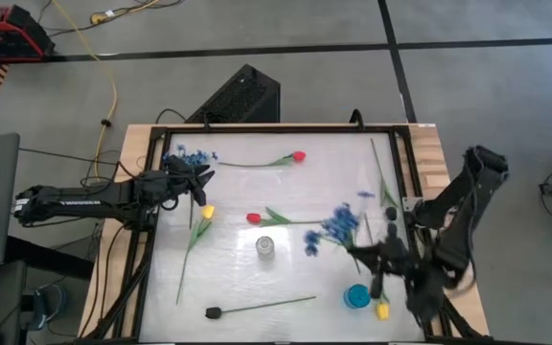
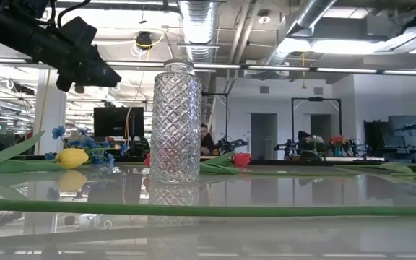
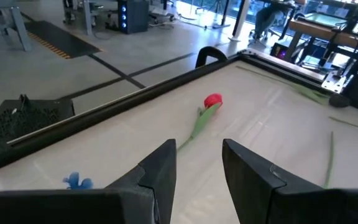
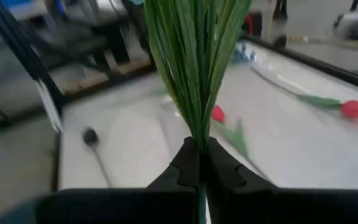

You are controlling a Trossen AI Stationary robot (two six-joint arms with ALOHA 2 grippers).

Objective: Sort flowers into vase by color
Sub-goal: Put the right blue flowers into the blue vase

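Observation:
My right gripper needs to let go of the blue spray with its stems standing in the small blue vase point(image 1: 356, 295).
My right gripper point(image 1: 381, 270) is at the table's near right, shut on a blue spray. A tulip's yellow head point(image 1: 382, 310) shows beside a small blue vase point(image 1: 356, 297). My left gripper point(image 1: 196, 182) hovers open at the far left, between a blue spray point(image 1: 190, 155) and a second yellow tulip point(image 1: 207, 211) lying flat. A clear cut-glass vase point(image 1: 264, 246) point(image 2: 175, 123) stands mid-table. Two red tulips point(image 1: 298, 155) point(image 1: 254, 218) and a black-headed stem point(image 1: 214, 311) lie on the table. My right gripper point(image 4: 199, 152) pinches the spray between its two fingers by its bundle of thin green stems. The stems fan out straight beyond the fingertips, along the fingers. The flower is lifted off the table.
A black frame point(image 1: 257, 127) rims the white tabletop. A loose green stem point(image 1: 381, 177) lies near the far right edge. From the left wrist, a red tulip point(image 3: 213, 99) lies ahead of the open fingers. The black-headed stem lies between the glass vase and the near edge.

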